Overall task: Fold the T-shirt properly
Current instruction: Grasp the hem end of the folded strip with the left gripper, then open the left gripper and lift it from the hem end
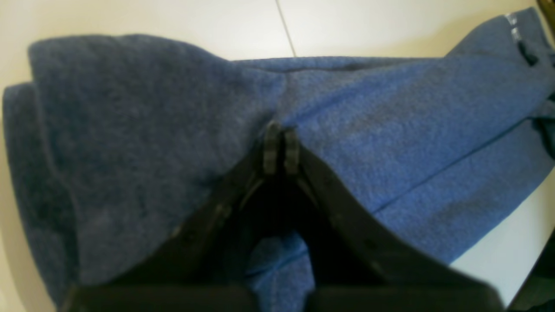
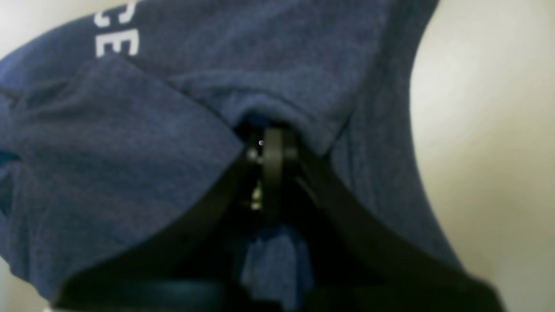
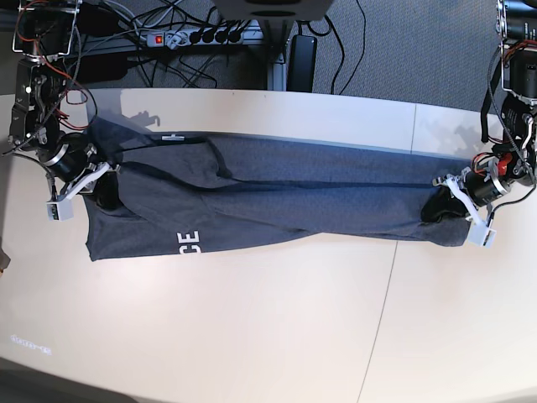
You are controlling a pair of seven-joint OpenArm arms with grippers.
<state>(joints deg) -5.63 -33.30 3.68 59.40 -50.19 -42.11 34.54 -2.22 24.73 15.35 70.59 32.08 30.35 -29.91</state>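
Observation:
My left gripper is pinching a fold inward of the T-shirt's end, so it should open, move back and grab the end's edge [image 3: 465,225] while my right gripper stays closed.
The slate-blue T-shirt [image 3: 277,201] lies stretched in a long band across the table, partly folded over itself, with white letters [image 3: 188,243] near its lower left edge. At the band's right end, my left gripper [image 3: 438,204] is shut on the cloth. The left wrist view shows its fingertips [image 1: 281,130] pinching a ridge of the T-shirt [image 1: 368,125]. At the band's left end, my right gripper [image 3: 104,186] is likewise shut on cloth. In the right wrist view its fingertips [image 2: 273,138] are buried under a fold of the T-shirt [image 2: 130,143], with the white letters [image 2: 116,43] beyond.
The pale table [image 3: 252,336] has a seam [image 3: 382,311] running toward its front edge. Behind the table's back edge are a power strip [image 3: 197,35], loose cables and a black box [image 3: 302,59]. Both arms reach in from the picture's far corners.

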